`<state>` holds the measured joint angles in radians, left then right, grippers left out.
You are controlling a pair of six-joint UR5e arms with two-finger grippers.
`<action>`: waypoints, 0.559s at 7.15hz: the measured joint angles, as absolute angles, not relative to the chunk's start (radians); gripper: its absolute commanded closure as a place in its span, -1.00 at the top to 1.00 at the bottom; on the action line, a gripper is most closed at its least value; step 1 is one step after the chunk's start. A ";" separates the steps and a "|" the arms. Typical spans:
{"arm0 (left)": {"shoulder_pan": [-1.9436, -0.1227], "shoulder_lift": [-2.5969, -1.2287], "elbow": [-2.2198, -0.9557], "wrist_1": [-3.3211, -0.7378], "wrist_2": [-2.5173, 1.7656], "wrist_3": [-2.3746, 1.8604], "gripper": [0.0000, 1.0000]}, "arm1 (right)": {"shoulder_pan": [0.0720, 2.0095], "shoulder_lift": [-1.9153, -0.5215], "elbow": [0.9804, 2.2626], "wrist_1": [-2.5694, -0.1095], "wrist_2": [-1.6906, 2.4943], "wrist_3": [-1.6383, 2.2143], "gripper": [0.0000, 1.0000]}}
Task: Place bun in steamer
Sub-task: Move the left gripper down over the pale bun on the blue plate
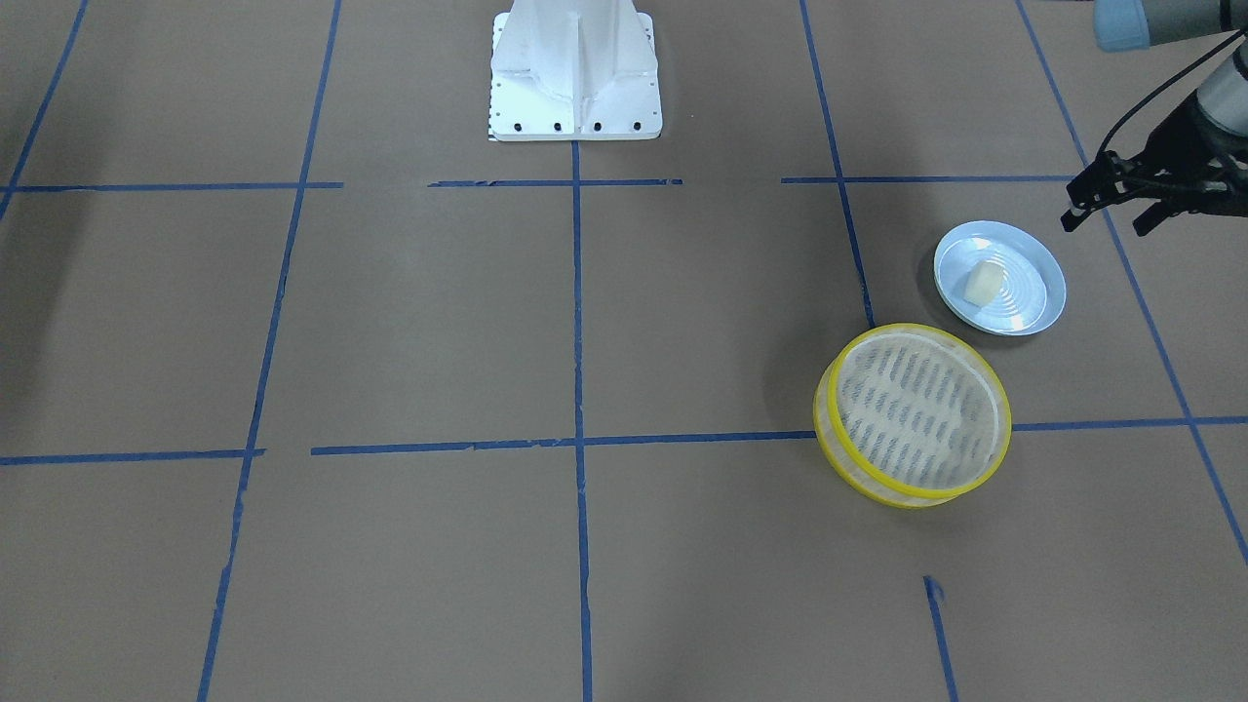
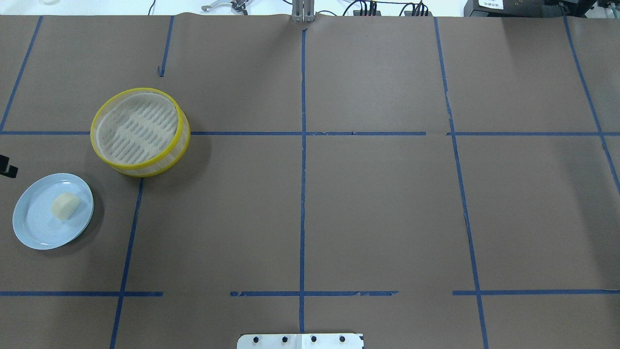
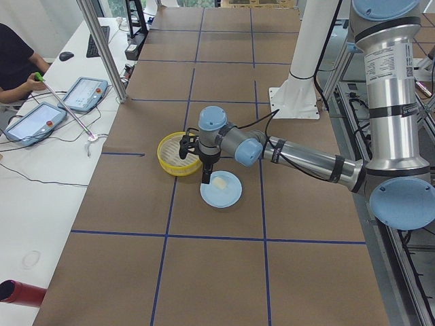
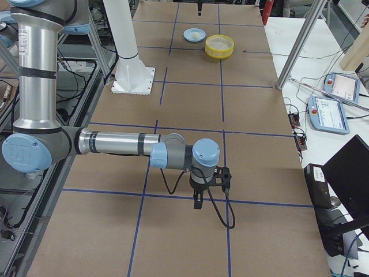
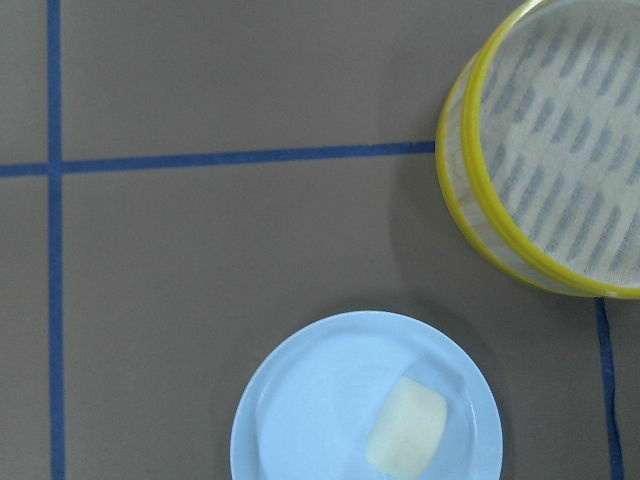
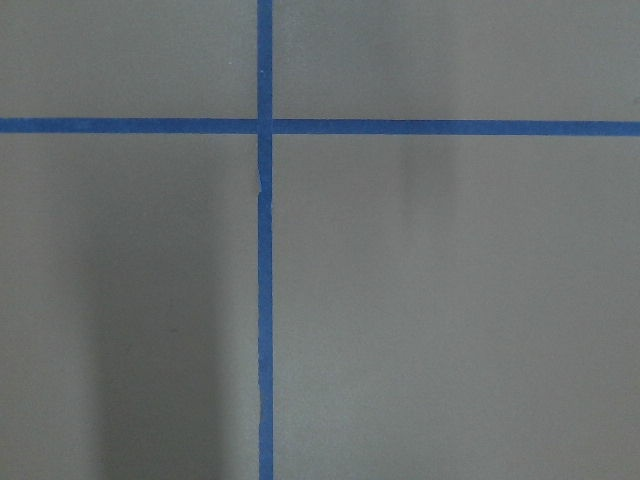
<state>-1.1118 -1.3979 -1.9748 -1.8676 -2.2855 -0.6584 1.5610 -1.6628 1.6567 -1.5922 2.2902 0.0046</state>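
Note:
The bun is lying on the pale blue plate, and my left gripper will next close on the bun's end farther from the steamer (image 1: 992, 270) (image 5: 396, 453).
The cream-white bun (image 1: 983, 283) lies on a pale blue ridged plate (image 1: 1033, 314) on the robot's left side of the table. The yellow-rimmed steamer (image 1: 829, 429) stands empty just beyond the plate. In the overhead view the bun (image 2: 65, 205), the plate (image 2: 34, 232) and the steamer (image 2: 140, 166) are at the left. My left gripper (image 1: 1107, 222) hangs open and empty above the table, beside the plate's outer edge; its wrist view shows the bun (image 5: 407, 428) and the steamer (image 5: 470, 180). My right gripper (image 4: 199, 199) is far off, open and empty.
The white robot base (image 1: 575, 97) stands at the table's near-robot edge. Brown paper with blue tape lines covers the table. Operators' tablets (image 3: 85, 94) lie on the side table along the long edge opposite the robot base.

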 measured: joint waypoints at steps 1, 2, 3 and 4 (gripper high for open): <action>-1.053 -1.400 -1.959 -1.896 -2.268 -0.726 1.00 | 1.561 -1.663 1.657 -1.592 2.290 0.005 1.00; -0.991 -1.412 -1.929 -1.941 -2.235 -0.799 1.00 | 1.562 -1.663 1.657 -1.592 2.290 0.005 1.00; -0.936 -1.435 -1.890 -1.979 -2.200 -0.857 1.00 | 1.562 -1.663 1.657 -1.592 2.290 0.005 1.00; -0.900 -1.458 -1.857 -1.997 -2.180 -0.885 1.00 | 1.561 -1.663 1.657 -1.592 2.290 0.005 1.00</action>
<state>-0.8997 -1.4584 -1.8571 -1.9969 -2.1803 -0.8855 1.5613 -1.6628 1.6567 -1.5922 2.2902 0.0046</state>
